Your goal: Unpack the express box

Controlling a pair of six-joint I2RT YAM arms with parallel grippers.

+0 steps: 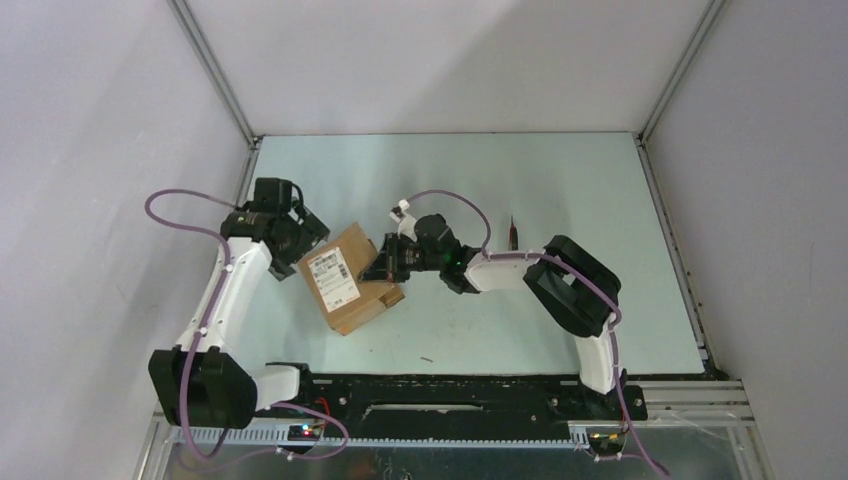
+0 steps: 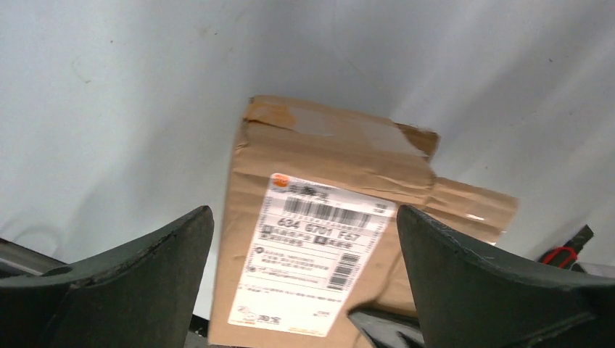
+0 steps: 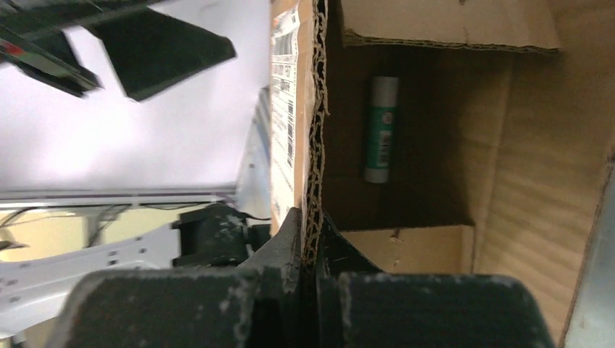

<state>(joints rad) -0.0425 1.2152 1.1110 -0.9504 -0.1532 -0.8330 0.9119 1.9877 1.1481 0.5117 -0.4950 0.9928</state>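
Note:
Next, my right gripper sets the express box down on the table midway [image 1: 412,239] between my left gripper and the utility knife.
The express box [image 1: 345,278] is a brown carton with a white label, tilted on the table between the arms. My right gripper [image 1: 387,262] is shut on the box's open wall edge; in the right wrist view [image 3: 310,226] the corrugated edge sits between its fingers. The box [image 3: 537,145] is open, and a white and green tube [image 3: 381,130] lies inside. My left gripper [image 1: 300,236] is open by the box's far left side. In the left wrist view [image 2: 304,290] its fingers [image 2: 145,279] stand wide apart with the labelled box [image 2: 341,152] ahead between them, not touching.
A slim red-and-black utility knife [image 1: 513,232] lies on the table behind the right arm; a red-and-black tip [image 2: 564,251] shows past the box in the left wrist view. Grey walls enclose the table on three sides.

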